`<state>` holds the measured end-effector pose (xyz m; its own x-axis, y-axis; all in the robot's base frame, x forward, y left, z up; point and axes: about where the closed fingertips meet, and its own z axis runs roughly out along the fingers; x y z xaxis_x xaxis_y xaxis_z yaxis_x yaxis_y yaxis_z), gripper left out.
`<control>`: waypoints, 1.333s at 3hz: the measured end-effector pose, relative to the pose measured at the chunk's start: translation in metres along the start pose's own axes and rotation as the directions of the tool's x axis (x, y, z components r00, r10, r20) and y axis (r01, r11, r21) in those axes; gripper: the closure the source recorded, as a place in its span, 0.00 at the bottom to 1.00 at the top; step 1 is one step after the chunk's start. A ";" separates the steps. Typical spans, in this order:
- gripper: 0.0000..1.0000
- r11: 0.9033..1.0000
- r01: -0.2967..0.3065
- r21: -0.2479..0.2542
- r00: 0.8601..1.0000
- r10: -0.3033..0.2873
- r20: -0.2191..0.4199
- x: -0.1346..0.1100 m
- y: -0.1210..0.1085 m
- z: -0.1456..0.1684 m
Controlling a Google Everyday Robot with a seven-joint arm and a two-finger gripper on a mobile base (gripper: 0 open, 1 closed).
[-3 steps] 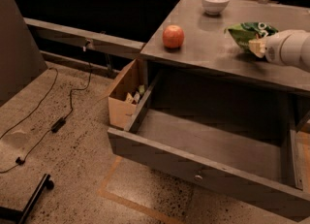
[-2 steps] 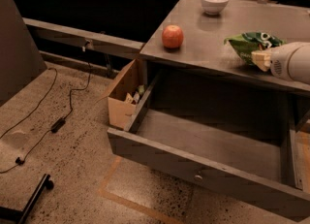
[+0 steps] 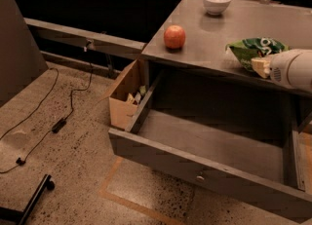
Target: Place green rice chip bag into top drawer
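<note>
Next, I release the green rice chip bag on the open top drawer's bare bottom, near its middle (image 3: 232, 126).
The green rice chip bag (image 3: 253, 47) lies crinkled on the grey counter (image 3: 209, 48) near its front right edge. My gripper (image 3: 259, 66) comes in from the right on a white arm and is shut on the bag's front right end, with the bag low over the counter. The top drawer (image 3: 204, 168) stands pulled wide open below the counter, right under the bag. Its inside is bare, and a small round knob (image 3: 200, 177) sits on its front panel.
A red-orange apple (image 3: 174, 37) sits at the counter's front left and a white bowl (image 3: 216, 1) at the back. A tan cardboard box (image 3: 126, 98) stands on the floor against the drawer's left side. Cables (image 3: 61, 121) and a black base leg (image 3: 34, 200) lie on the floor at left.
My gripper has drawn back to the right and toward the counter's front edge, and the green bag has shifted forward with it.
</note>
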<state>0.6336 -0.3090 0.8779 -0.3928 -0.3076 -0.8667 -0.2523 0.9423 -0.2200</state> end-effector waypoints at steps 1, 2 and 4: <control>1.00 0.999 0.013 -0.032 0.999 -0.014 -0.034 0.010 0.010 -0.019; 1.00 0.995 0.037 -0.087 0.994 -0.045 -0.099 0.033 0.030 -0.061; 1.00 0.981 0.091 -0.174 0.956 -0.135 -0.261 0.105 0.059 -0.124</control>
<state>0.4677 -0.3021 0.8292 -0.5723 -0.4554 -0.6820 -0.4368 0.8731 -0.2164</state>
